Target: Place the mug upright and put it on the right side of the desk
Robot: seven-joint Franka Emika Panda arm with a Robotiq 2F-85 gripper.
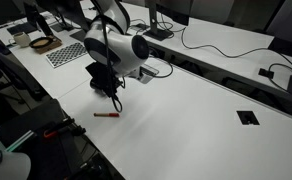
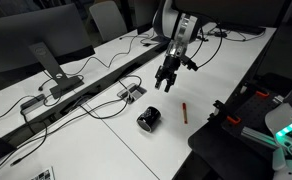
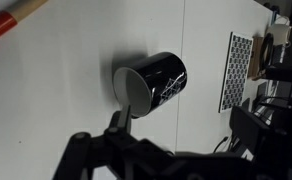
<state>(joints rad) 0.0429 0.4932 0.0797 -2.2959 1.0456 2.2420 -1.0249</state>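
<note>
My gripper is going to the black mug next. It should close there on the upper rim [image 1: 113,85] [image 3: 152,93] of the mug's opening.
A black mug with a thin white pattern [image 3: 158,78] lies on its side on the white desk [image 3: 66,100], its grey opening towards the wrist camera. It also shows in an exterior view [image 2: 149,121], near the desk's front edge. My gripper [image 3: 183,124] is open and empty, and hangs above the desk a little away from the mug. It shows in both exterior views [image 2: 166,86] [image 1: 108,90]. In an exterior view the gripper's dark body hides the mug.
A red marker [image 1: 106,115] [image 2: 184,111] [image 3: 6,25] lies near the mug. A checkerboard card [image 1: 66,52] [image 3: 236,70] lies at the desk's far end. Cables and a socket box [image 2: 132,92] run along the desk's middle seam. A monitor [image 2: 41,45] stands behind.
</note>
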